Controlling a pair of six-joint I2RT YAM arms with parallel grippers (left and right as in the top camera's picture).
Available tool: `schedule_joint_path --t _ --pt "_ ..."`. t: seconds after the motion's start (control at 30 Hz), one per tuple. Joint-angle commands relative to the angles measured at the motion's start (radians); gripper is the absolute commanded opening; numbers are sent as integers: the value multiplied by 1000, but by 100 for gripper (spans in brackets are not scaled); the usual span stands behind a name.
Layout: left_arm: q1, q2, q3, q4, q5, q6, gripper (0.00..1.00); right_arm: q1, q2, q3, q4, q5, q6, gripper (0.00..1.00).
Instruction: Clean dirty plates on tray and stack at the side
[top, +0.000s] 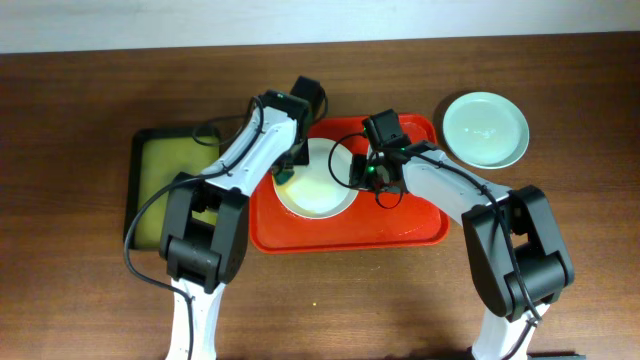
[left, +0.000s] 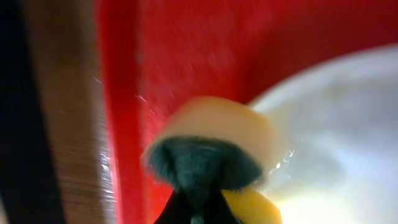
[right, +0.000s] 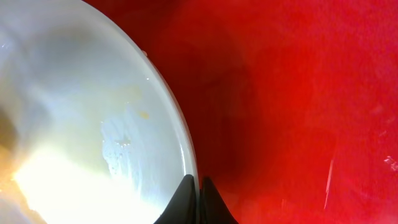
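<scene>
I will release the yellow sponge from my left gripper near the middle of the black-rimmed tray's yellow-green inside (top: 179, 179).
A white plate (top: 318, 190) lies on the red tray (top: 400, 228), left of middle. My left gripper (top: 288, 172) is shut on a sponge (left: 208, 149) with a dark green pad and yellow foam. It holds the sponge just above the plate's left rim (left: 336, 118). My right gripper (top: 362, 178) is shut on the plate's right rim; its fingers (right: 199, 194) pinch the edge. The plate (right: 74, 112) shows wet streaks and a small yellow smear in the right wrist view, with tray (right: 298, 112) beside it. A mint-blue plate (top: 485, 130) sits on the table right of the tray. No third plate shows separately.
A black-rimmed tray with a yellow-green inside (top: 165, 190) lies on the table left of the red tray, close to my left arm. The brown table (left: 62, 124) shows beyond the red tray's rim. Arm cables hang over the tray's back edge.
</scene>
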Motion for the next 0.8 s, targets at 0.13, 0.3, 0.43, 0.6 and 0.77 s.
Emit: schedule_joint_path --t 0.13,0.3,0.43,0.6,0.77 --pt "23 11 66 37 372 12 0 -7 19 5 -7 55 5 4" --pt "-24 77 64 68 416 12 0 -7 19 5 -9 55 5 4" --pt "-33 104 64 25 268 12 0 -7 19 5 -16 55 5 4" --pt "-32 102 64 -57 -67 11 0 -7 19 5 -15 55 5 4" --pt "-8 88 104 -107 -105 0 0 -7 19 5 -12 55 3 4"
